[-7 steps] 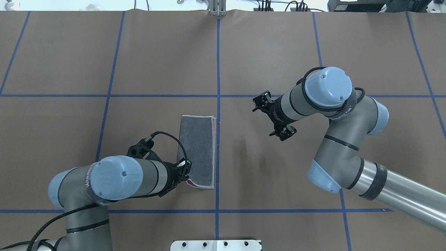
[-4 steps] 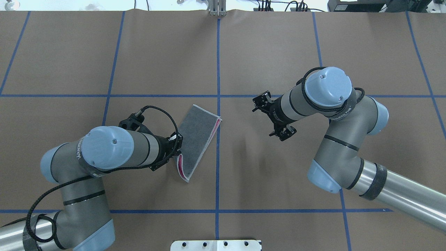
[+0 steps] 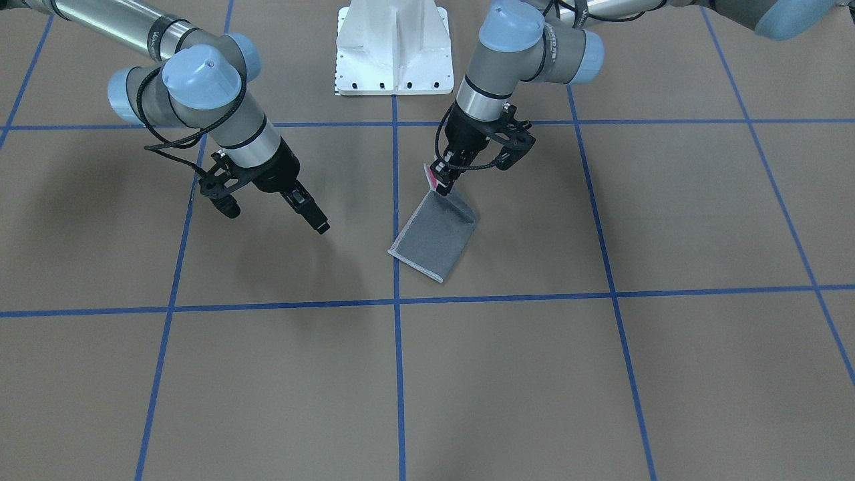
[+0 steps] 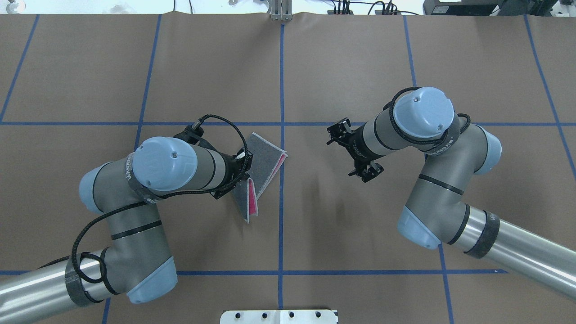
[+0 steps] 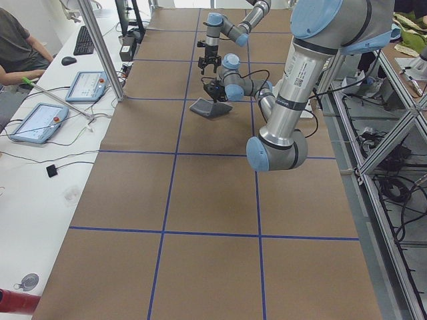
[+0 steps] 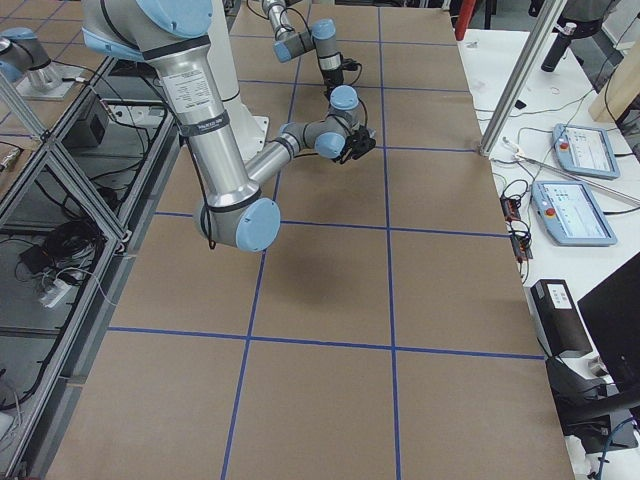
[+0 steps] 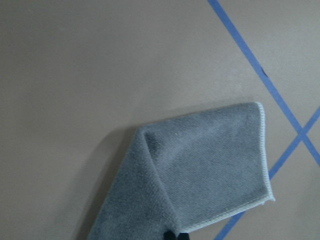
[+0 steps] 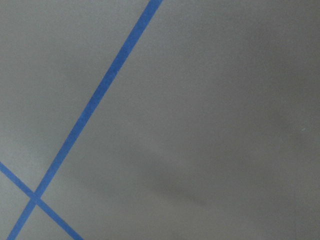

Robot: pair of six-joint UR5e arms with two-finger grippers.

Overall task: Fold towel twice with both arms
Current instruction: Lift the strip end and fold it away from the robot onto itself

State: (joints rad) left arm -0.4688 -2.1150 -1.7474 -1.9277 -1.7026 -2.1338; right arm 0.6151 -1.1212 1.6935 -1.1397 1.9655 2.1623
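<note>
Next, my left gripper puts the towel's raised end down beside the blue tape crossing, past the towel's flat edge [image 3: 406,284] [image 7: 283,144].
The towel [image 3: 437,235] lies just left of the table's centre line as a folded strip, grey face out, with light edging. Its near end hangs lifted off the table, and the pink inner face [image 4: 254,202] shows there. My left gripper [image 3: 441,182] is shut on that raised end, above the strip's near half. In the left wrist view the grey towel [image 7: 200,170] curls up from the table toward the black fingertips [image 7: 170,234]. My right gripper [image 3: 319,224] hovers open and empty over bare table, well to the right of the towel [image 4: 265,157].
Blue tape lines [image 4: 281,81] divide the brown table into squares. The white pedestal [image 3: 393,60] stands at the robot's edge. A person [image 5: 13,47] sits at a side desk with tablets [image 5: 87,85] beyond the table's far side.
My left gripper has lifted the towel's near end and carried it away from the robot; the strip has skewed and its pink inside now shows. The right arm has not moved.
</note>
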